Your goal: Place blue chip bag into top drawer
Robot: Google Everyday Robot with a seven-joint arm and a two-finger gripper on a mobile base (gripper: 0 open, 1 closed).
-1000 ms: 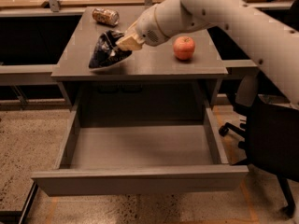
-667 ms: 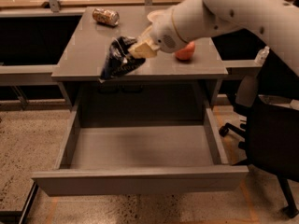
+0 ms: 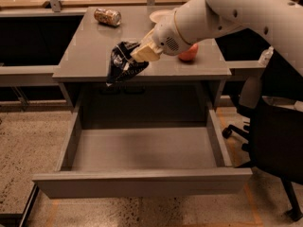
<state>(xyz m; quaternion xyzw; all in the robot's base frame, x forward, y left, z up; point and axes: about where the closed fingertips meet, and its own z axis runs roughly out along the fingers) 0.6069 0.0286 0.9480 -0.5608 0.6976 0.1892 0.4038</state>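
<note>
Next, I release the blue chip bag, hanging over the open top drawer, on the middle of the top drawer's grey bottom [image 3: 142, 141].
The blue chip bag [image 3: 122, 63] is dark navy with white print and hangs from my gripper [image 3: 143, 54], which is shut on its upper right edge. The bag is lifted off the grey desk top and hangs over the desk's front edge, left of centre. The top drawer [image 3: 142, 151] is pulled wide open below, its shallow grey inside bare. The bag is above the drawer's back part. My white arm reaches in from the upper right.
A brownish metal can [image 3: 107, 16] lies on its side at the desk's back left. A red apple [image 3: 189, 54] sits on the desk behind my arm, and a white bowl [image 3: 159, 16] is at the back. A black office chair [image 3: 274, 141] stands right of the drawer.
My gripper has lifted the bag off the desk top and carried it forward to the desk's front edge, over the open drawer.
</note>
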